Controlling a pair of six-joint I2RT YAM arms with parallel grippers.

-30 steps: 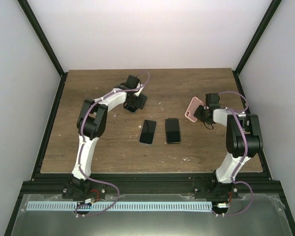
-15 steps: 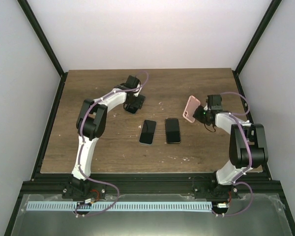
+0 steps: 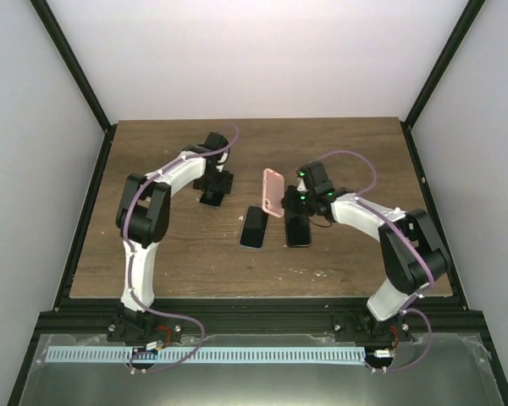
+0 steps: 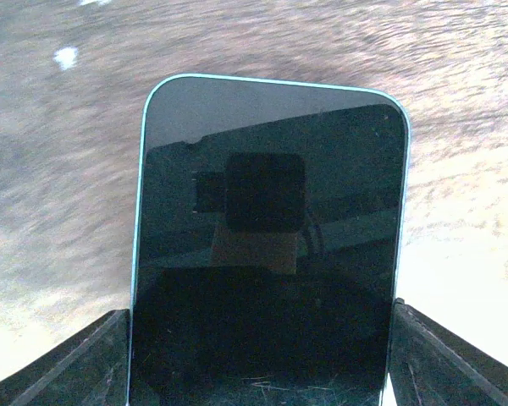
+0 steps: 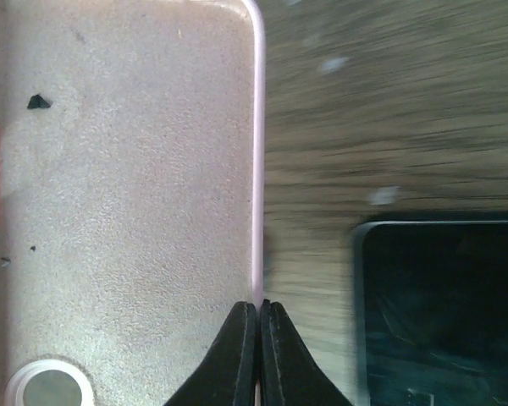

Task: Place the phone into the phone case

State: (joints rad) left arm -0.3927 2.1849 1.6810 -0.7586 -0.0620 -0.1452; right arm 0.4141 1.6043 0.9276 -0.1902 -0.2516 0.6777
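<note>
The phone case's side is in my right gripper's pinch, where the phone must fit, so my right gripper will lay the case flat and take the phone's teal edge [image 4: 404, 203].
My left gripper [image 3: 212, 191] [image 4: 262, 372] is shut on a black-screened phone with a teal edge [image 4: 267, 245], one finger on each long side, over the back left of the table. My right gripper [image 3: 298, 196] [image 5: 259, 338] is pinched shut on the side wall of a pink phone case [image 3: 273, 192]. It holds the case roughly flat above the table's middle. The case's pale inner face [image 5: 127, 194] fills the left of the right wrist view.
Two more dark phones lie flat side by side mid-table, one [image 3: 254, 227] on the left and one [image 3: 298, 225] on the right. A dark phone [image 5: 444, 313] shows just right of the held case. The wooden table [image 3: 152, 254] is walled in by a black frame.
My right gripper has carried the pink case left from the table's right side to above the two lying phones. My left gripper has shifted slightly left and nearer with its phone.
</note>
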